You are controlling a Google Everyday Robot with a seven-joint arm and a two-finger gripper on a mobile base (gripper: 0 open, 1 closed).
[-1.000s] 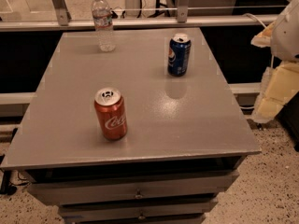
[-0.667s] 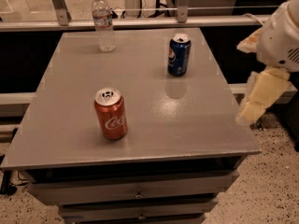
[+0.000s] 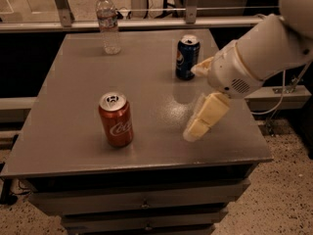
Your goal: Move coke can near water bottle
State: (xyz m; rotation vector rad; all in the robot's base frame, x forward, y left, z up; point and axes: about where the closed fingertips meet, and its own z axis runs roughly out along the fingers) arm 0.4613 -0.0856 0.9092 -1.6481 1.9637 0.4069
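Note:
I should next grip the lower half (image 3: 120,128) of the red coke can, to move it near the water bottle.
The red coke can (image 3: 116,119) stands upright on the grey table (image 3: 68,82), front left of centre. The water bottle (image 3: 108,23) stands upright at the table's far left edge, well behind the can. My gripper (image 3: 196,100) hangs over the right half of the table, to the right of the coke can and apart from it. Its cream fingers (image 3: 206,116) are spread open and hold nothing. The white arm (image 3: 264,53) reaches in from the upper right.
A blue Pepsi can (image 3: 187,57) stands at the back right of the table, just behind my gripper. The table has drawers (image 3: 142,202) in front. A rail and posts (image 3: 146,21) run behind it. Speckled floor (image 3: 274,199) lies to the right.
My arm has swung in from the right edge of the view to over the right half of the table, closer to the coke can. The cans and the bottle have not moved.

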